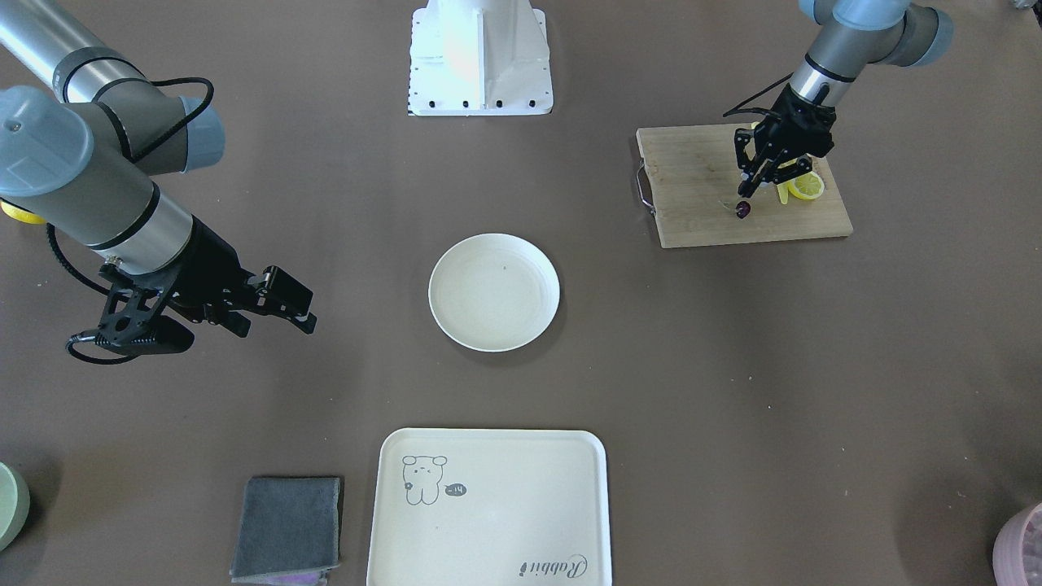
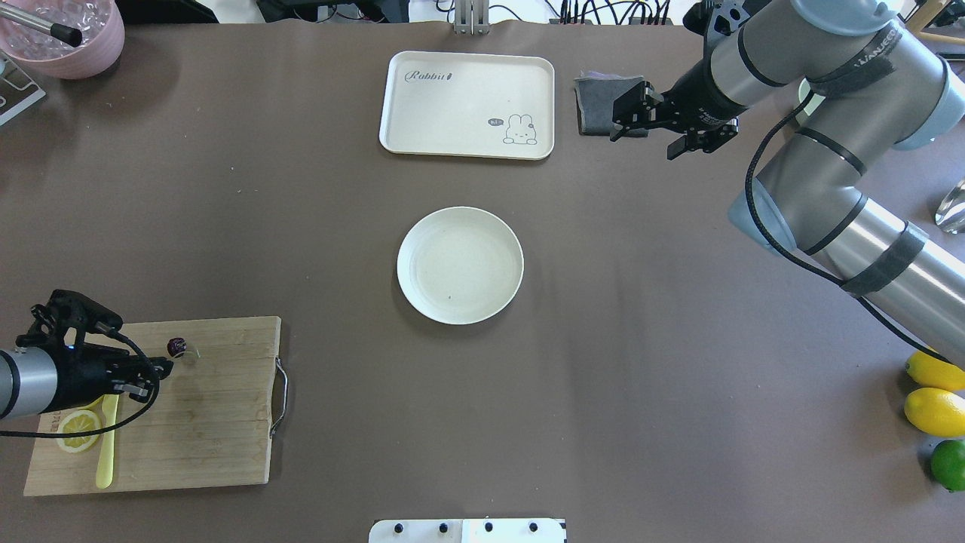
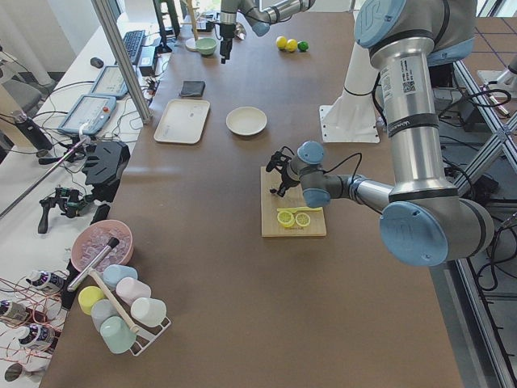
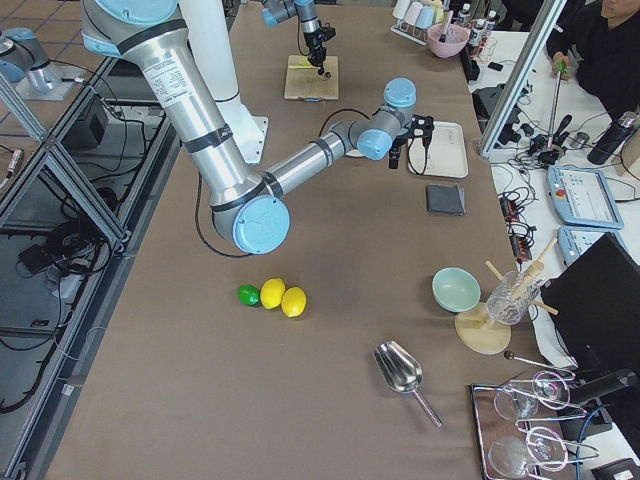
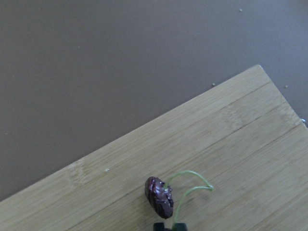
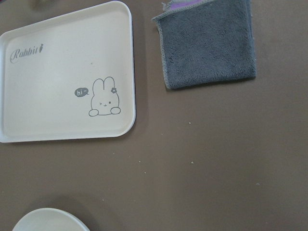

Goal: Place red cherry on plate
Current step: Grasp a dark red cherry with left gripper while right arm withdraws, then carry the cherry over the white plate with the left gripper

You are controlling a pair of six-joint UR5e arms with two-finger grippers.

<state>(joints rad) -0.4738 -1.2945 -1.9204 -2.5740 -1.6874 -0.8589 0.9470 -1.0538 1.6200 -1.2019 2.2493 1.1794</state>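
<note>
My left gripper has the red cherry, now near the middle of the cutting board's far edge. It will let it go near the middle of the empty cream plate (image 1: 507, 301).
The red cherry (image 5: 160, 196), dark maroon with a thin green stem, is near the middle of the far edge of the wooden cutting board (image 2: 203, 422). My left gripper (image 2: 164, 369) is right at it. Its fingertips (image 5: 168, 226) are close together at the bottom of the left wrist view, and the looped stem runs down into them, where it is shut on a second cherry joined by the stem. The cherry (image 1: 742, 210) shows just under the tips of the left gripper (image 1: 746, 195). The empty cream plate (image 2: 460, 265) sits at the table's middle, far from the board. My right gripper (image 2: 652, 127) hangs open near the grey cloth, holding nothing.
Two cut lemon pieces (image 2: 79, 430) and a yellow knife (image 2: 105, 445) lie on the board. A rectangular cream tray (image 2: 467, 104) and a grey cloth (image 2: 599, 98) are beyond the plate. Two lemons and a lime (image 2: 946, 460) sit at the right edge, and a pink bowl (image 2: 64, 34) stands far left.
</note>
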